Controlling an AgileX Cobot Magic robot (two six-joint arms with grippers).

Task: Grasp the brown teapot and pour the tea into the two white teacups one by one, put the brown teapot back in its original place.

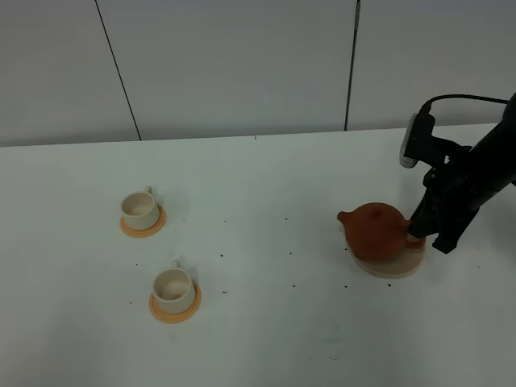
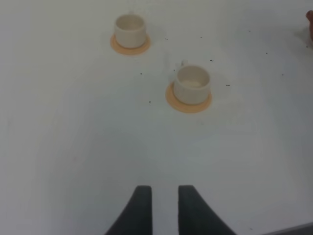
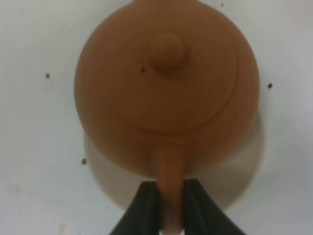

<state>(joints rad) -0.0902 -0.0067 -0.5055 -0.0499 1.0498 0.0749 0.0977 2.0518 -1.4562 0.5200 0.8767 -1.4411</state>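
The brown teapot tips spout-down over the coaster, so the robot's right gripper should set it flat and grip the handle closer to the teapot's body (image 3: 170, 164) before pouring.
The brown teapot (image 1: 372, 230) sits over the beige disc coaster (image 1: 401, 264) at the right, spout pointing left. My right gripper (image 1: 419, 234) is shut on its loop handle. In the right wrist view the two fingers clamp the handle of the teapot (image 3: 166, 83), and the coaster (image 3: 242, 166) shows beneath; I cannot tell whether the pot rests on it. Two white teacups on orange-tan saucers stand at the left, one farther back (image 1: 140, 210) and one nearer (image 1: 172, 286). My left gripper (image 2: 164, 193) is partly open and empty, hanging well short of the cups (image 2: 130, 30) (image 2: 192, 84).
The white table (image 1: 266, 177) is speckled with small dark specks. A pale wall with dark seams stands behind it. The right arm and its cable reach in from the right edge. A sliver of the teapot shows at the edge of the left wrist view (image 2: 310, 22).
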